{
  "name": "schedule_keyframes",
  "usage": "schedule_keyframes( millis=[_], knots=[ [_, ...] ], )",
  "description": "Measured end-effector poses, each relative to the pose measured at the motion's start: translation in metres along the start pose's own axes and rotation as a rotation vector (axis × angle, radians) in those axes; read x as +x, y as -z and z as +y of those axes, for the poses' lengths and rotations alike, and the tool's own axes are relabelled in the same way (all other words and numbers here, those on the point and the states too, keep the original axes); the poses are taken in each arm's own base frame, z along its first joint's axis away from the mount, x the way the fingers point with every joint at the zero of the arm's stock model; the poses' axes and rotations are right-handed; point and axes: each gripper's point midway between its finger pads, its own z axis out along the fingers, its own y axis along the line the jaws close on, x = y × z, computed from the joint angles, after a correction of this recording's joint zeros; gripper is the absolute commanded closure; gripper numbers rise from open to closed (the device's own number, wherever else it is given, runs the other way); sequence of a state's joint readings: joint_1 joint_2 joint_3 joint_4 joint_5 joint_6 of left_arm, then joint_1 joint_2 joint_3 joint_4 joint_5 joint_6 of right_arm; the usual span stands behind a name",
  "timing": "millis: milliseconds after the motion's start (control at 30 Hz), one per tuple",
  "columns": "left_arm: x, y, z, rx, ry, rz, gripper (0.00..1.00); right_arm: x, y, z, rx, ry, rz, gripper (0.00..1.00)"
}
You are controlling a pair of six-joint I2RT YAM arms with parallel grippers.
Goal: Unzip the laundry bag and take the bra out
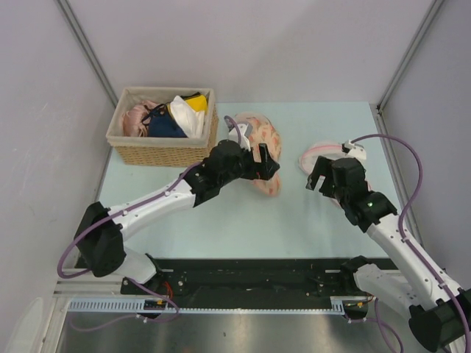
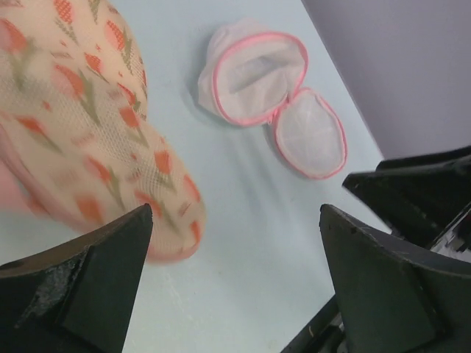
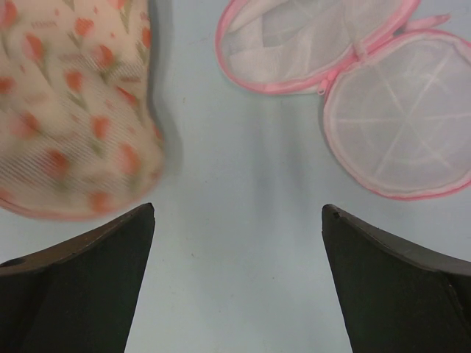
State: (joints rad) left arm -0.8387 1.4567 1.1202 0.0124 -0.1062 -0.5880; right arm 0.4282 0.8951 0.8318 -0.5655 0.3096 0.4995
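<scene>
Next, my left gripper closes on the laundry bag's side edge (image 1: 279, 144) (image 2: 143, 79), the one facing the round white mesh bag with the pink rim.
The laundry bag (image 1: 266, 137) lies mid-table, cream mesh with red-orange flower prints, partly under my left arm. It fills the left of the left wrist view (image 2: 81, 125) and the upper left of the right wrist view (image 3: 73, 110), blurred at its lower edge. My left gripper (image 1: 265, 166) hovers over the bag's near right edge, open (image 2: 235, 213), with that edge between the fingers, near the left one. My right gripper (image 1: 318, 180) stands open (image 3: 237, 207) over bare table to the bag's right, holding nothing. The bra is hidden. I cannot tell how the zipper stands.
A round white mesh bag with a pink rim (image 1: 321, 154) lies open like a clamshell (image 2: 265, 81) at the right (image 3: 397, 125), close to my right gripper. A wicker basket (image 1: 163, 153) with pink, navy and yellow-white garments stands at the back left.
</scene>
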Motion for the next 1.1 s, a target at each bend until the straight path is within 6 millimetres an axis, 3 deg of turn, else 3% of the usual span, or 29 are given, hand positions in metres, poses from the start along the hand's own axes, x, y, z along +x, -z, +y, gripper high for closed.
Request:
schedule_keyframes(
  millis=[167, 300, 467, 633, 733, 867, 933, 1000, 1100],
  knots=[
    [0.012, 0.011, 0.010, -0.027, -0.041, 0.069, 0.00, -0.005, 0.001, -0.003, 0.020, -0.020, -0.027, 0.02],
    [-0.023, 0.030, 0.032, -0.076, -0.030, 0.002, 0.00, -0.001, -0.005, 0.010, -0.003, 0.007, -0.022, 0.02],
    [-0.089, 0.053, 0.097, -0.243, 0.042, -0.150, 0.00, 0.025, -0.010, 0.065, -0.105, 0.134, 0.031, 0.01],
    [-0.094, 0.074, 0.121, -0.350, 0.054, -0.161, 0.00, 0.055, -0.016, 0.132, -0.181, 0.303, 0.071, 0.00],
    [-0.091, 0.089, 0.134, -0.404, 0.060, -0.160, 0.00, 0.069, -0.030, 0.151, -0.188, 0.342, 0.102, 0.00],
    [-0.096, 0.108, 0.149, -0.475, 0.066, -0.176, 0.00, 0.071, -0.057, 0.142, -0.161, 0.276, 0.158, 0.00],
    [-0.100, 0.118, 0.152, -0.491, 0.061, -0.196, 0.00, 0.058, -0.080, 0.129, -0.140, 0.173, 0.176, 0.01],
    [-0.105, 0.128, 0.150, -0.494, 0.055, -0.224, 0.00, 0.042, -0.116, 0.108, -0.123, 0.016, 0.194, 0.01],
    [-0.108, 0.134, 0.147, -0.486, 0.052, -0.240, 0.00, 0.044, -0.152, 0.090, -0.110, -0.109, 0.231, 0.02]
  ],
)
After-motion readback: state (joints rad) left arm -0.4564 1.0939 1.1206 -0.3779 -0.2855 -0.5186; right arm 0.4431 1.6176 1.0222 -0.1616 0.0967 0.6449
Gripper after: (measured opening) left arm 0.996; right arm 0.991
